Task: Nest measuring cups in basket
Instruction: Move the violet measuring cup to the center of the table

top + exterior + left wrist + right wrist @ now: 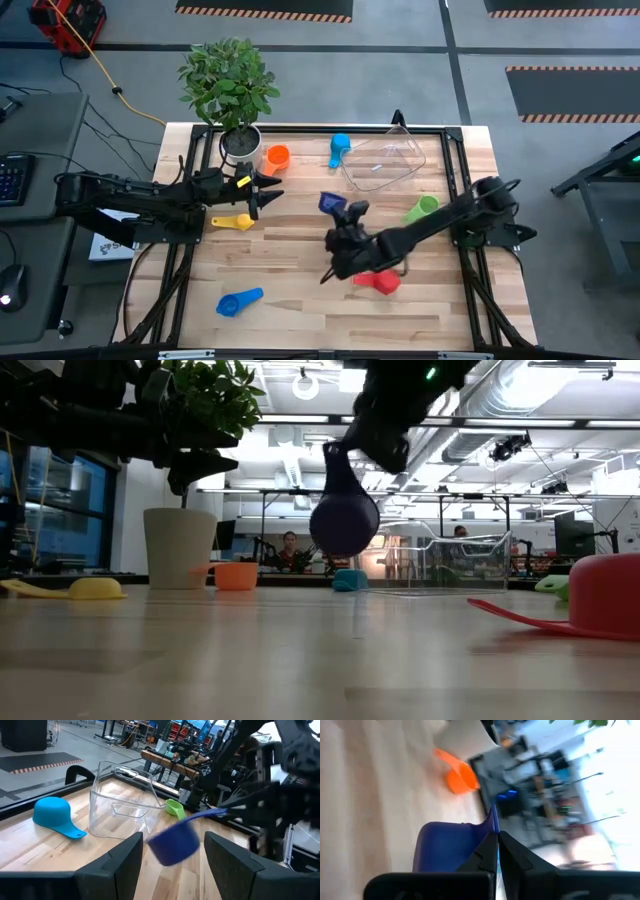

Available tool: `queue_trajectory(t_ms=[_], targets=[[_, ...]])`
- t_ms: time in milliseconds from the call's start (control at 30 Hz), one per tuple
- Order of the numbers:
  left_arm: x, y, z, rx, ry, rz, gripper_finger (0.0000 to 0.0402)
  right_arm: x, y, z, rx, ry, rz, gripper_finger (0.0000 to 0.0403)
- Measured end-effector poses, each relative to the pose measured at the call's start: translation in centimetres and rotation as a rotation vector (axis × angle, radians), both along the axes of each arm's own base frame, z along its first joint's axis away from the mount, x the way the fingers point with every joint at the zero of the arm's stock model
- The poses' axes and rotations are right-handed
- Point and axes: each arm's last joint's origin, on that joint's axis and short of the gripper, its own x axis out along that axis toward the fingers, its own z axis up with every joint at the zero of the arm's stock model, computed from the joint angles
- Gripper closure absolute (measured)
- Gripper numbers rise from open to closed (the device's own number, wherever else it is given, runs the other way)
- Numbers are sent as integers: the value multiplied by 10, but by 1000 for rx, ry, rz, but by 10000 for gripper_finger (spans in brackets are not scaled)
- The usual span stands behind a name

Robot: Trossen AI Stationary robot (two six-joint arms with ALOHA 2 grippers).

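I need to place the dark blue cup, now held above the wood, on the bare wood (pixel 313 204) between the yellow cup and the clear basket with my right gripper.
My right gripper (pixel 342 212) hangs over the middle of the table, shut on a dark blue measuring cup (pixel 344 520) held above the wood. My left gripper (pixel 268 190) waits open at the left, level, with nothing between its fingers. Loose on the table are the yellow cup (pixel 233 222), the orange cup (pixel 277 157), a light blue cup (pixel 340 148) lying bowl-down, a green cup (pixel 422 208), the red cup (pixel 378 282) and a blue cup (pixel 240 302). The clear basket (pixel 385 160) stands at the far right and shows nothing inside. My right gripper pinches the dark blue cup's flat handle (pixel 492 822) between its two fingers, near the handle's free end. The fingers come roughly level from the table's right side. The bowl (pixel 173 845) hangs below the handle, lifted clear of the table.
A white plant pot (pixel 241 143) with a leafy plant stands at the far left, beside the orange cup. Black rails frame the table's edges. Bare wood lies along the near edge between the blue and red cups. People sit in the room beyond.
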Motion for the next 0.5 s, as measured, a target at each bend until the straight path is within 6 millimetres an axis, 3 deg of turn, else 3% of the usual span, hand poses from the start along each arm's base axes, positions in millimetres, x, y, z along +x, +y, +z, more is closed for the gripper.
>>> queue_trajectory(t_ms=[300, 500], targets=[[0, 0, 0, 6, -4, 0, 200, 43, 9, -66, -168, 224, -12, 403], [0, 0, 0, 6, -4, 0, 200, 59, 16, -93, -226, 318, 5, 403]])
